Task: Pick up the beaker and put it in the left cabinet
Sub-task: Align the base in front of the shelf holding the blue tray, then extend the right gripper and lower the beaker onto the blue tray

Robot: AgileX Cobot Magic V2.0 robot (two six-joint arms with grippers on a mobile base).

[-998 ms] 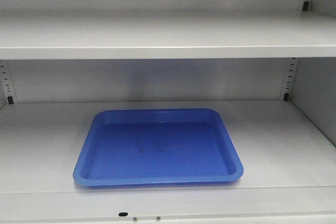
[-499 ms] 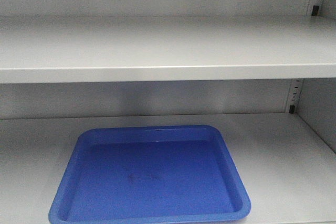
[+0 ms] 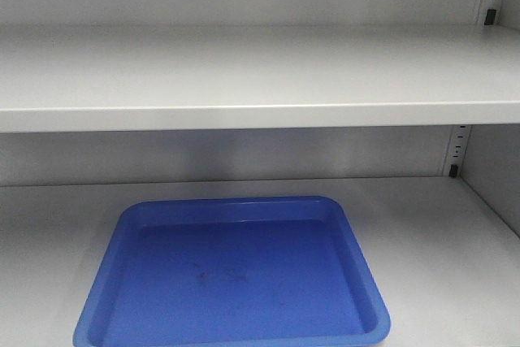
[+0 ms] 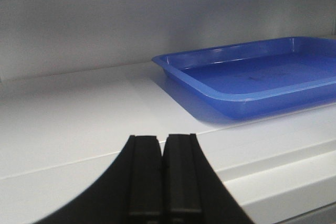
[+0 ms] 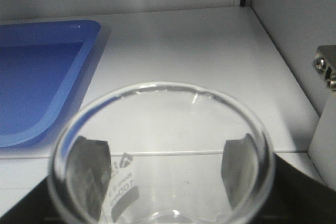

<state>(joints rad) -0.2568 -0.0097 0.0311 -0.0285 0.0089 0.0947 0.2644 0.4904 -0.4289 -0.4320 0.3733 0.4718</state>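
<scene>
My right gripper is to set the beaker down. It will go on the blue tray's bottom (image 3: 299, 267) (image 5: 16, 73), near the tray's rim that faces the side of the cabinet.
The beaker (image 5: 163, 153), clear glass with white print, fills the bottom of the right wrist view, seen from its flared rim down. My right gripper (image 5: 164, 174) is shut on it, a dark finger showing through the glass on each side. It is held just in front of the left cabinet's lower shelf (image 5: 199, 51), right of a blue tray (image 5: 37, 77). My left gripper (image 4: 163, 148) is shut on nothing, before the shelf's front edge (image 4: 79, 124). The front view shows the grey cabinet shelves (image 3: 244, 79); neither gripper nor beaker appears there.
The blue tray (image 3: 236, 274) lies on the lower shelf, left of centre, and sits to the right of my left gripper (image 4: 252, 74). The cabinet's right side wall (image 5: 294, 19) and a metal bracket with screws (image 5: 326, 66) stand close to the beaker's right. An upper shelf overhangs.
The front view has drawn nearer to the cabinet: the tray and shelves look larger and the tray sits lower in frame. Over the last half second the shift is slight.
</scene>
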